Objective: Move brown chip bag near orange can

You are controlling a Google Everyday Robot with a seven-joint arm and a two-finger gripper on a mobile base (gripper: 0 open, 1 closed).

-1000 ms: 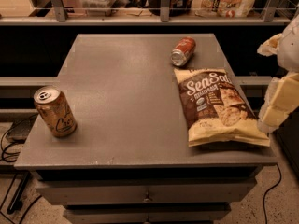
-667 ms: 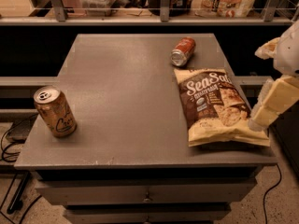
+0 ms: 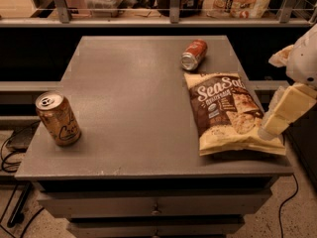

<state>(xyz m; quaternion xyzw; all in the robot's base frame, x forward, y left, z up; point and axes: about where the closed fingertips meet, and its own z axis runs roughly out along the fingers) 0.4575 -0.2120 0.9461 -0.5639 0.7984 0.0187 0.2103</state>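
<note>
Next, my gripper will go to the brown chip bag's middle (image 3: 231,110) and close there, bunching the bag between its fingers.
The brown chip bag (image 3: 228,113) lies flat at the right side of the grey table (image 3: 138,98), dark brown centre, cream-yellow edges, white "Sea Salt" lettering. The orange can (image 3: 58,118) stands upright near the table's front left corner, golden-orange with black script and a silver top. My gripper (image 3: 271,127) reaches in from the right, pale cream, its tip over the bag's lower right edge and well above it. The two task objects are far apart, across the table's width.
A darker red-orange can (image 3: 193,54) lies on its side just behind the bag. A shelf with a rail (image 3: 173,11) and packaged goods runs along the back. Drawers (image 3: 153,207) sit under the tabletop. Cables (image 3: 12,157) lie on the floor at left.
My gripper has moved left and down toward the bag's lower right edge. The bag and both cans have not moved.
</note>
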